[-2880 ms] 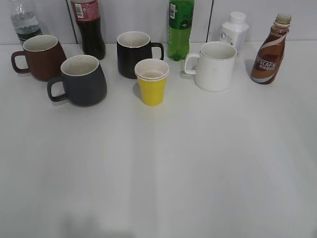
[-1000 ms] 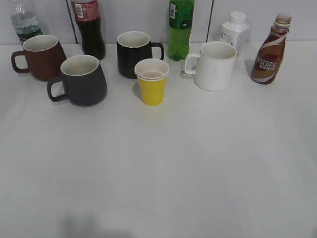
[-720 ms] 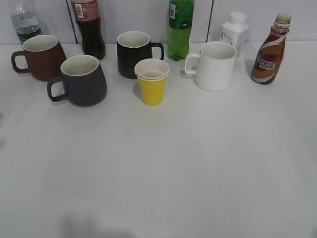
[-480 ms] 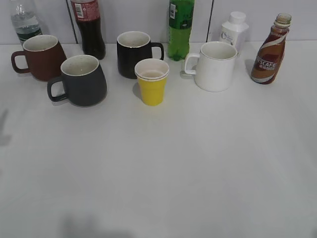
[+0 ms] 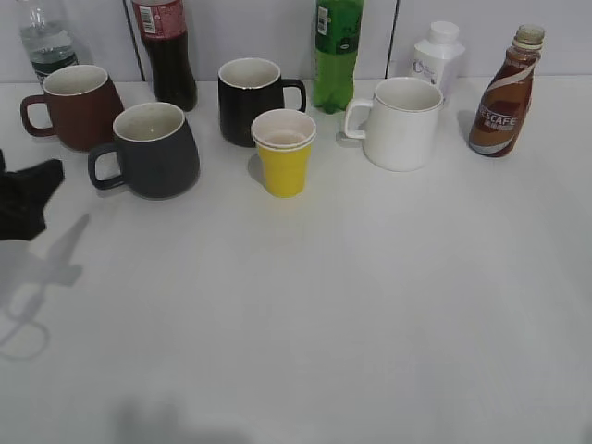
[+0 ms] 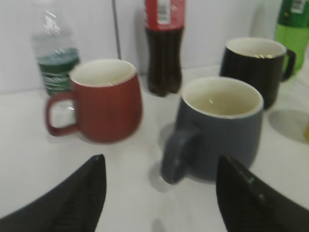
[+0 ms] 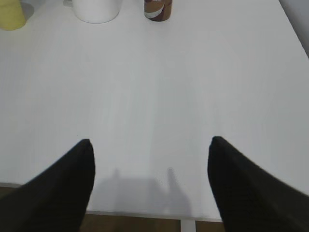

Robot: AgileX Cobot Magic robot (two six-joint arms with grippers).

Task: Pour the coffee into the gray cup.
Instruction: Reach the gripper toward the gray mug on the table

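The robot's left gripper will close on the handle of the gray cup (image 5: 95,166) (image 6: 175,154), beside the reddish-brown mug, to hold the cup for the coffee.
The coffee bottle (image 5: 505,92), brown with a Nescafe label and a cap, stands upright at the back right; its base shows in the right wrist view (image 7: 157,9). The gray cup (image 5: 155,150) stands at the left, handle toward the left; it is empty in the left wrist view (image 6: 219,126). My left gripper (image 6: 159,162) is open and empty, just short of the cup's handle; it shows at the left edge of the exterior view (image 5: 28,196). My right gripper (image 7: 150,145) is open and empty over the table's front edge, out of the exterior view.
A reddish-brown mug (image 5: 76,106), black mug (image 5: 250,97), yellow paper cup (image 5: 283,152) and white mug (image 5: 400,122) stand in the back row. Behind them are a water bottle (image 5: 44,39), cola bottle (image 5: 165,51), green bottle (image 5: 337,51) and white jar (image 5: 437,57).
My left gripper has come into the exterior view from the left edge, toward the gray cup. Cups and bottles have not moved.
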